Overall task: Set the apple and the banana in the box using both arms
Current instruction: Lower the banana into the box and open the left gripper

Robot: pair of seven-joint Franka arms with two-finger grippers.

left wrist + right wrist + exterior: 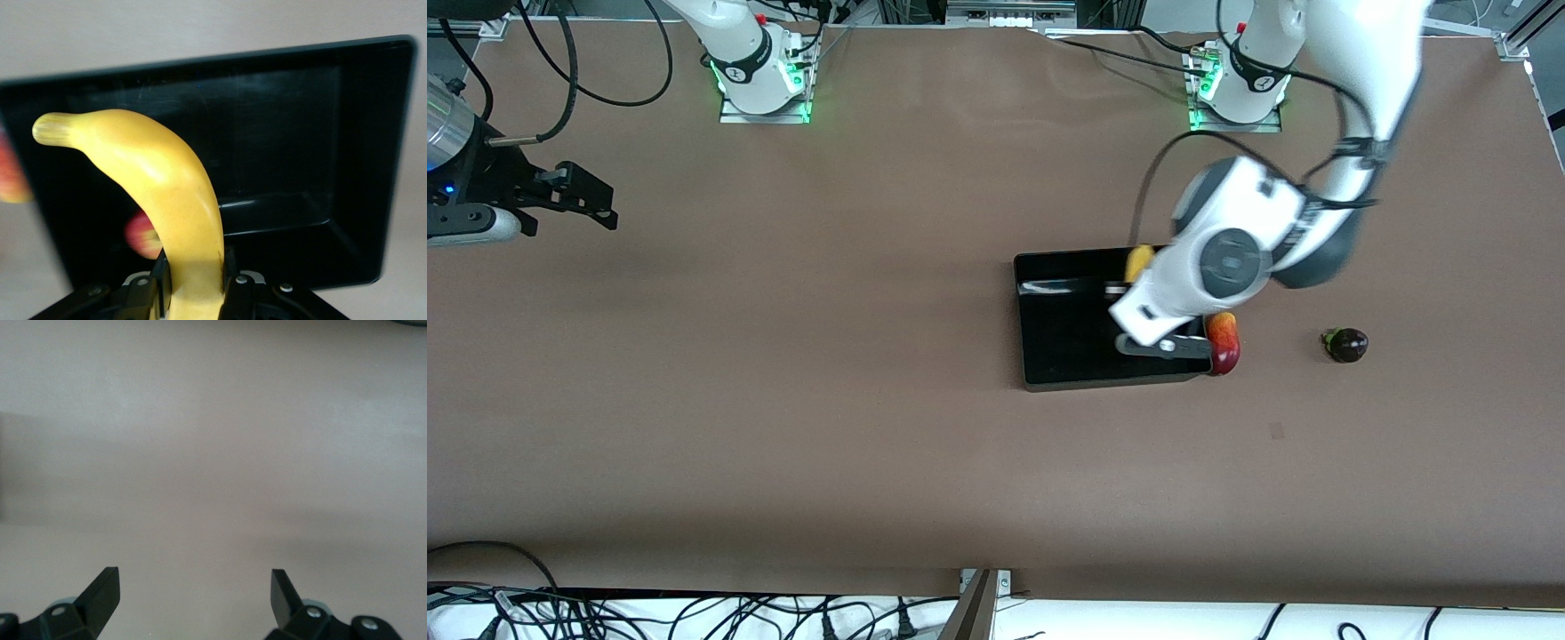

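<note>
Next, my left gripper lets go of the banana on the black box's bottom (1067, 326) (270, 161), between the apple and the box's farther short side.
My left gripper (1163, 345) (193, 270) is shut on the banana (160, 180), a long curved yellow fruit, and holds it over the black box (1063, 324) (287, 133). The banana's end (1138, 263) shows past the arm in the front view. A blurred red-and-yellow round shape that looks like the apple (141, 235) shows inside the box beside my fingers; the arm hides it in the front view. My right gripper (612, 206) (195, 583) is open and empty over bare table at the right arm's end, where that arm waits.
An elongated red-yellow fruit (1224, 343) (10, 177) lies against the box's outer wall toward the left arm's end. A dark purple fruit with a green stem (1345, 345) lies farther toward that end.
</note>
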